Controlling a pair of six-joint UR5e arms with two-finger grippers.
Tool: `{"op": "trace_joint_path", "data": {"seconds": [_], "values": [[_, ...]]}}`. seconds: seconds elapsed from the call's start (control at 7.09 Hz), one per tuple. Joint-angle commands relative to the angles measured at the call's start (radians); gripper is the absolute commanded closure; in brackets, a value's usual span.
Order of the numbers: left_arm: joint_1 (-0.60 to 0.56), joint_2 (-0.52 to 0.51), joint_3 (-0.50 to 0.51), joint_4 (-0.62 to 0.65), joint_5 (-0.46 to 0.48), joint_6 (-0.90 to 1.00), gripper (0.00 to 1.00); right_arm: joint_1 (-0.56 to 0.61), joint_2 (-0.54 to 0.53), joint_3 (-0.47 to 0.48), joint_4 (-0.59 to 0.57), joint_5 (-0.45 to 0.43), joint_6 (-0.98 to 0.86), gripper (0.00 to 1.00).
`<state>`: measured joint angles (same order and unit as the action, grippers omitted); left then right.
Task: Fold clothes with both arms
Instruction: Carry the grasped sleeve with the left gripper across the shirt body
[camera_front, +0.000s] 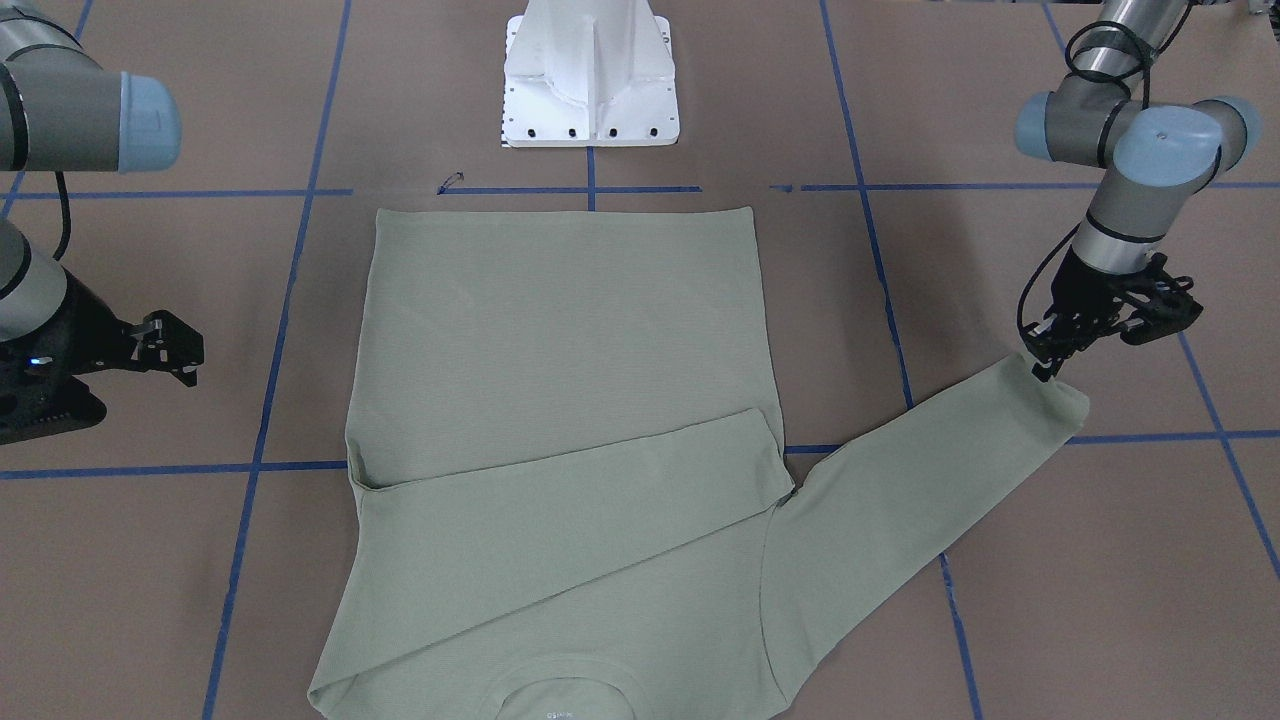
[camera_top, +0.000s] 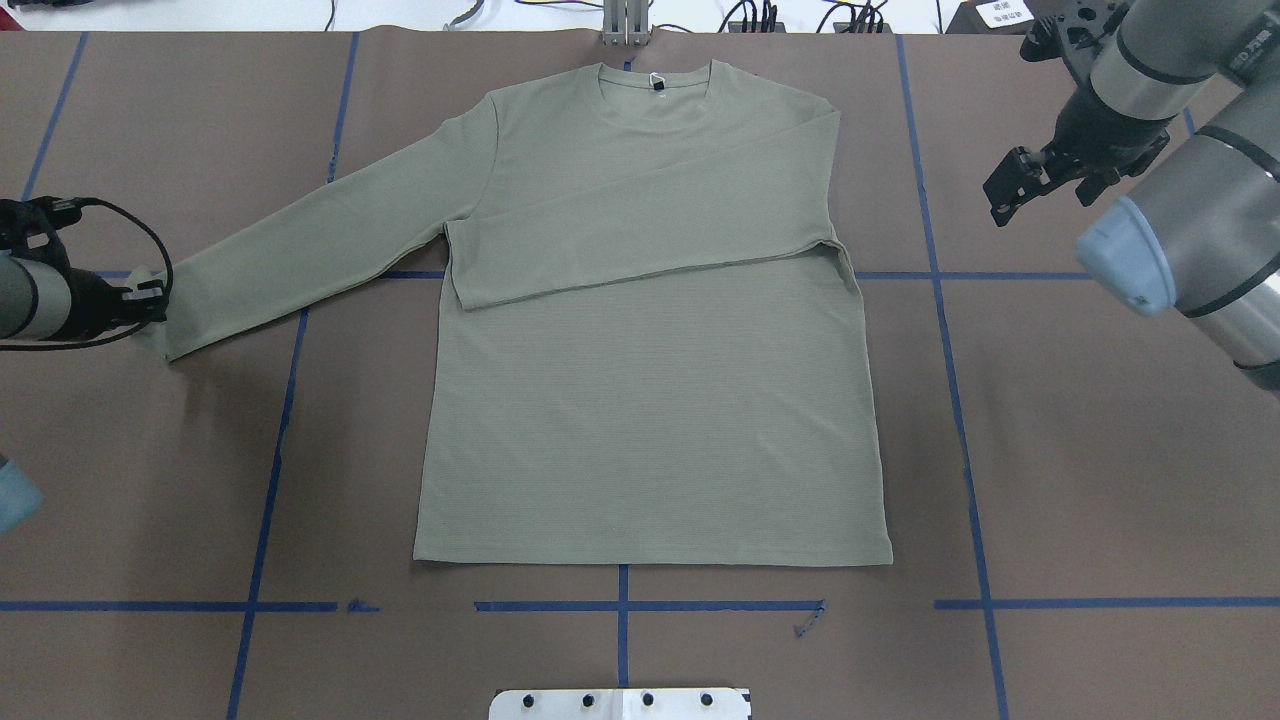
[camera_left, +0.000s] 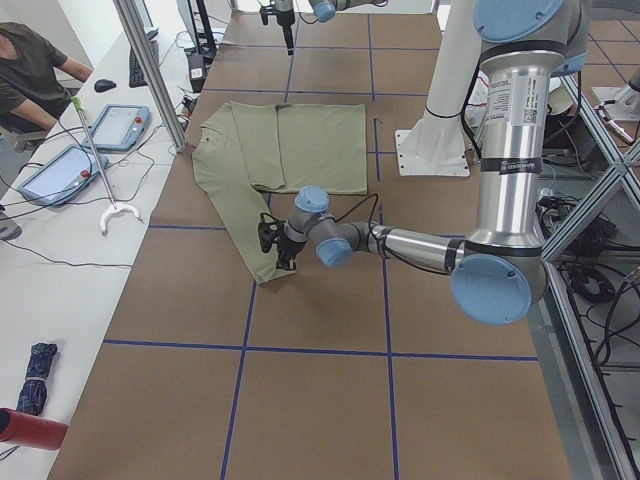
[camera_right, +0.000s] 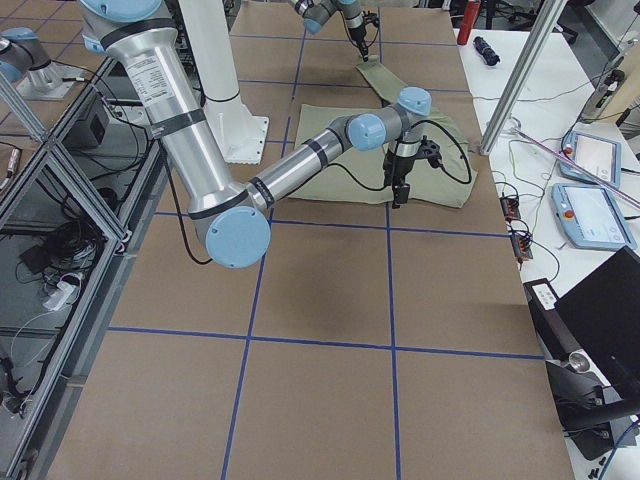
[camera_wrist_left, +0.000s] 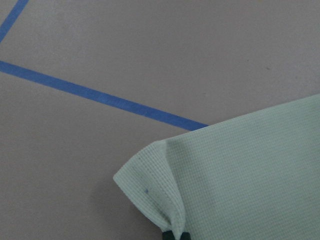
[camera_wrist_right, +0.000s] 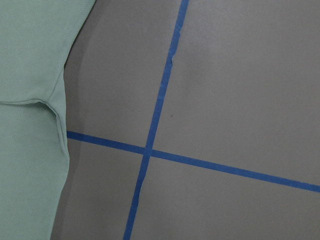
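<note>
Next, I lay the outstretched sleeve's cuff on the shirt's body (camera_front: 421, 415) beside the folded sleeve's armpit with my left gripper.
The clothes are one sage-green long-sleeved shirt (camera_top: 650, 400) lying flat, neckline (camera_top: 690, 100) at the far side with a white tag (camera_top: 657, 83). One sleeve is folded across the chest (camera_top: 640, 235). The other sleeve (camera_top: 310, 245) stretches out toward my left arm. My left gripper (camera_top: 150, 297) (camera_front: 1042, 365) is shut on that sleeve's cuff (camera_wrist_left: 150, 185), which is pinched and slightly lifted in the left wrist view. My right gripper (camera_top: 1003, 195) (camera_front: 185, 350) hovers open beside the shirt's other shoulder, holding nothing. The right wrist view shows only the shirt's edge (camera_wrist_right: 30, 75) and tape.
Blue tape lines (camera_top: 940, 275) grid the brown table. The white pedestal base (camera_front: 590, 80) stands at the robot's side of the shirt hem. A person (camera_left: 30, 65) sits at a side table with tablets (camera_left: 115, 125) beyond the neckline end.
</note>
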<state>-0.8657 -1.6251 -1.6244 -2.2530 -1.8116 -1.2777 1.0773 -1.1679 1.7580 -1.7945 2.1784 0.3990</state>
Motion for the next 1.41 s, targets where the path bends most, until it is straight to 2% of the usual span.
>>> {"op": "trace_joint_path", "data": {"seconds": [0.0,0.14,0.42,0.56,0.7,0.85,0.99,1.13,1.27], "values": [[-0.032,-0.234,-0.005,0.260,0.005,0.000,1.00,0.045,-0.064,0.028,0.001,0.000,-0.008,0.00],[-0.032,-0.365,-0.003,0.400,0.008,-0.002,1.00,0.065,-0.074,0.029,0.000,0.012,-0.011,0.00],[-0.024,-0.538,0.024,0.480,0.026,-0.005,1.00,0.117,-0.120,0.029,0.000,0.087,-0.064,0.00],[-0.016,-0.647,0.088,0.484,0.025,-0.027,1.00,0.143,-0.143,0.029,0.000,0.106,-0.116,0.00],[0.016,-0.812,0.219,0.484,0.026,-0.085,1.00,0.151,-0.153,0.029,0.001,0.109,-0.120,0.00],[0.078,-0.951,0.316,0.481,0.041,-0.147,1.00,0.153,-0.154,0.029,0.001,0.115,-0.121,0.00],[0.133,-1.046,0.377,0.474,0.052,-0.243,1.00,0.153,-0.154,0.029,0.001,0.126,-0.120,0.00],[0.196,-1.074,0.385,0.472,0.055,-0.312,1.00,0.153,-0.154,0.029,0.001,0.129,-0.120,0.00],[0.274,-1.090,0.418,0.455,0.140,-0.375,1.00,0.153,-0.156,0.028,0.000,0.129,-0.118,0.00]]}}
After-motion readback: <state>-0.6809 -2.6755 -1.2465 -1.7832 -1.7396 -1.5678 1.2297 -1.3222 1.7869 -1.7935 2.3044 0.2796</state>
